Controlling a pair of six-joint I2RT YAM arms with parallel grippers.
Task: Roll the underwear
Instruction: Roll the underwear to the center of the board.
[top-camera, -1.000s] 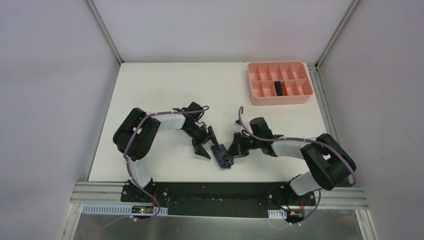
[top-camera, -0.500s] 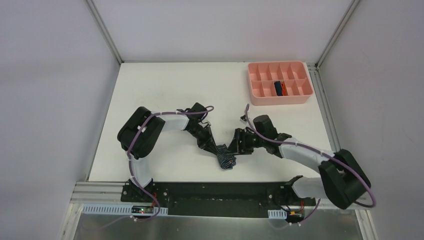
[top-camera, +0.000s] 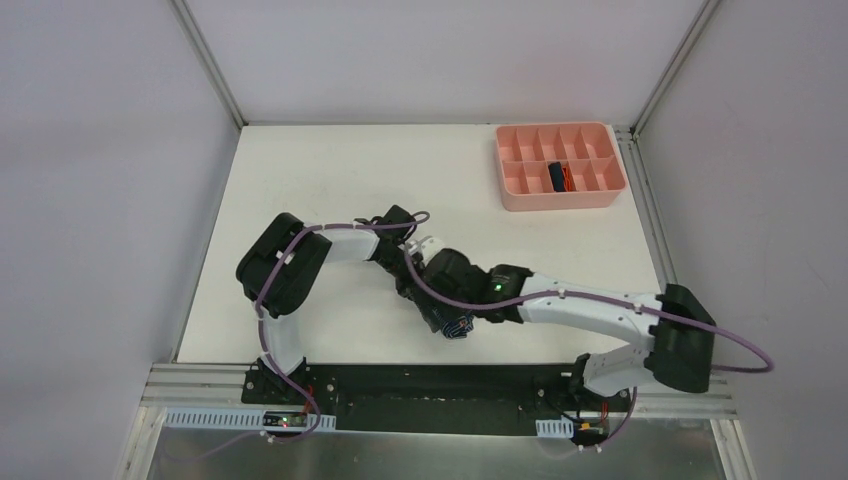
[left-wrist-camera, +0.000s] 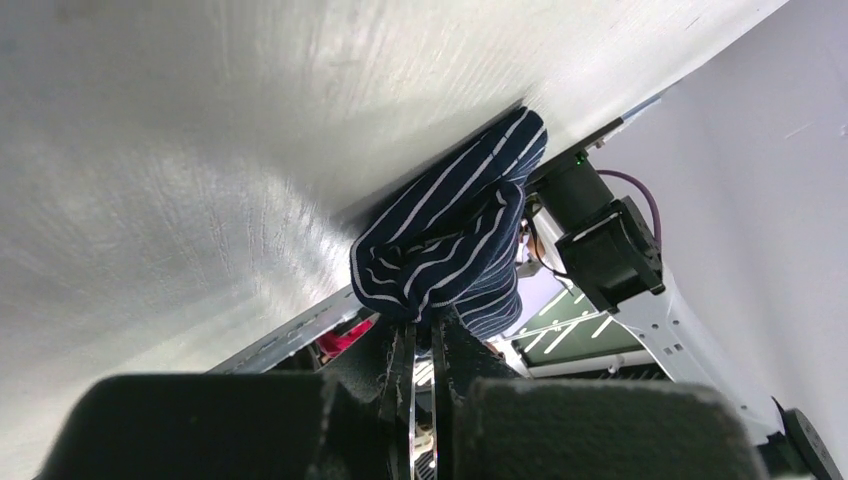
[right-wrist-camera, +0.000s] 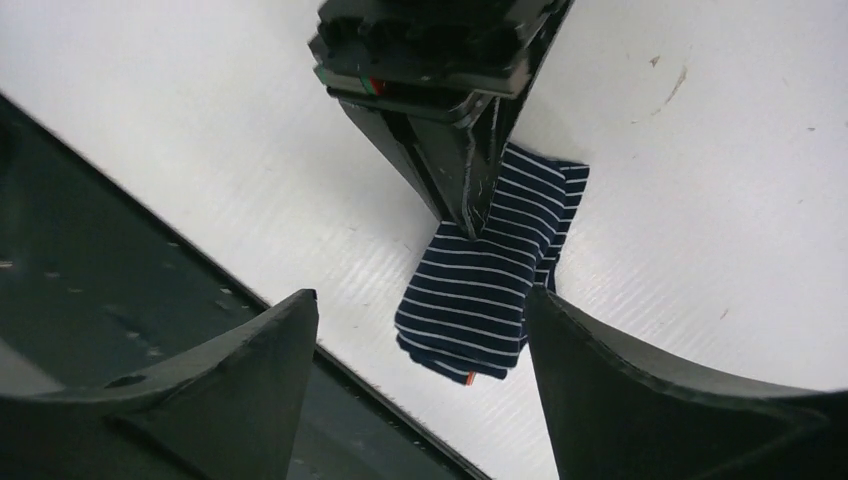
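My left gripper's fingers pinch only the edge of the striped underwear. Next, my left gripper opens wide and takes the thicker fold (right-wrist-camera: 512, 238) before rolling.
A dark blue underwear with thin pale stripes (right-wrist-camera: 490, 280) lies folded on the white table near the front edge, and it also shows in the left wrist view (left-wrist-camera: 450, 240). My left gripper (left-wrist-camera: 425, 325) is shut on its far edge; the right wrist view shows those fingers (right-wrist-camera: 470, 200) pinching the cloth. My right gripper (right-wrist-camera: 422, 295) hangs open above it, one finger on each side, not touching. From above, the right wrist (top-camera: 455, 280) covers most of the striped underwear (top-camera: 458, 330). A navy underwear with orange trim (top-camera: 560, 177) sits rolled in the pink tray.
The pink compartment tray (top-camera: 520, 180) stands at the back right of the table. The table's front edge and a black rail (right-wrist-camera: 120, 300) run just beyond the striped underwear. The two arms cross close together at the front middle.
My left gripper has closed on the striped underwear's edge. The right gripper has let go, opened wide and swung left to hang over the cloth.
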